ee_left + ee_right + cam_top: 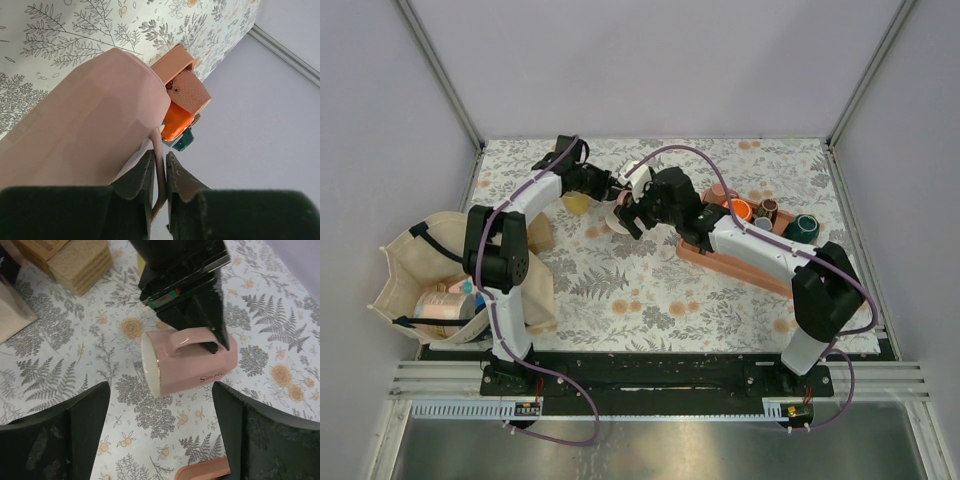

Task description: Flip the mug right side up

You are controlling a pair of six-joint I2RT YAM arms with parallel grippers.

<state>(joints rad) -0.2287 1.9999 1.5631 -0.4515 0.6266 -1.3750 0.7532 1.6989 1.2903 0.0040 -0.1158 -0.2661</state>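
Observation:
My right gripper needs to take the pink mug, which my left gripper holds on its side by the handle, before my left gripper grips the mug's rim (158, 365).
The pink mug (192, 360) lies on its side just above the floral cloth, with its white mouth turned left in the right wrist view. My left gripper (212, 342) comes down from above and is shut on its handle (159, 155). The mug's body (90, 130) fills the lower left of the left wrist view. My right gripper (160, 387) stands wide open just short of the mug, one finger (90, 410) on each side, touching nothing. From above, the mug (619, 220) shows small between the left gripper (617, 195) and the right gripper (626, 224).
A peach tray (720, 258) with an orange cup (740, 210), a brown cup (768, 207) and a teal cup (805, 228) sits right of the mug. A canvas bag (420, 270) stands at the left edge. Wooden coasters (82, 262) lie stacked left of the mug.

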